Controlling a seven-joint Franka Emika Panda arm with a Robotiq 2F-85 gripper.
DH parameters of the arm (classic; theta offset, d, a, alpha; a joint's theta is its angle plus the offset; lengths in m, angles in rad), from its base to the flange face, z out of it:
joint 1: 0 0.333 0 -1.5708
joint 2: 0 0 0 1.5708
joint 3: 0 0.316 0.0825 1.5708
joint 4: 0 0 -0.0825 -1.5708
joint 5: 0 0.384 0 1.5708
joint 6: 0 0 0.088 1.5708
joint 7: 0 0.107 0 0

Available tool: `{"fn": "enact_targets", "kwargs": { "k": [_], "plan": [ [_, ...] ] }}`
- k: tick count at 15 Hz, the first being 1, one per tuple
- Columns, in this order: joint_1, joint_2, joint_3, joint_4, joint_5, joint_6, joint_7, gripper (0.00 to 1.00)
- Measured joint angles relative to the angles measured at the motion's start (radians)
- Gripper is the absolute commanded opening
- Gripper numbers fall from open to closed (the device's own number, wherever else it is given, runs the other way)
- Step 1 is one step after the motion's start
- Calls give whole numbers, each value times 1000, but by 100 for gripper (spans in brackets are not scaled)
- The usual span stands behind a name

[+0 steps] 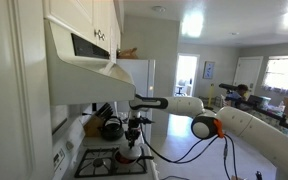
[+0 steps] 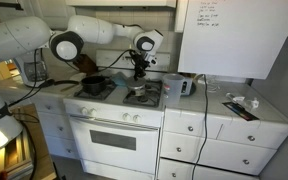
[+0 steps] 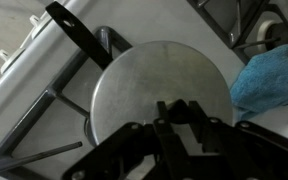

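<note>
Next, I let go of the dark knob of the silver lid with my gripper, with the lid resting on the small pan with the black handle (image 1: pixel 128 153) (image 3: pixel 162 97).
A round silver lid (image 3: pixel 149 85) covers a small pan whose black handle (image 3: pixel 76 35) points to the upper left in the wrist view. The pan stands on a front burner grate of a white stove (image 2: pixel 114 125). My gripper (image 3: pixel 180 107) is straight above the lid's centre, with its fingers closed round a dark knob on top of the lid. In both exterior views the gripper (image 1: pixel 134 128) (image 2: pixel 141 72) points straight down over the pan (image 1: pixel 129 156) (image 2: pixel 139 92). I cannot tell whether the lid is raised off the pan.
A black pan (image 2: pixel 94 86) sits on the neighbouring burner. A dark kettle (image 1: pixel 111 128) stands at the stove's back. A blue cloth (image 3: pixel 271 80) lies beside the burner. A white appliance (image 2: pixel 185 87) is on the counter, and a range hood (image 1: pixel 84 55) hangs overhead.
</note>
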Motion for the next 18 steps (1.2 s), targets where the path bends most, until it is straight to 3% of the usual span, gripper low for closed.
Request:
{"fn": "enact_targets", "kwargs": {
  "k": [18],
  "plan": [
    [27, 18, -37, 28, 0, 42, 27, 7]
  ]
}}
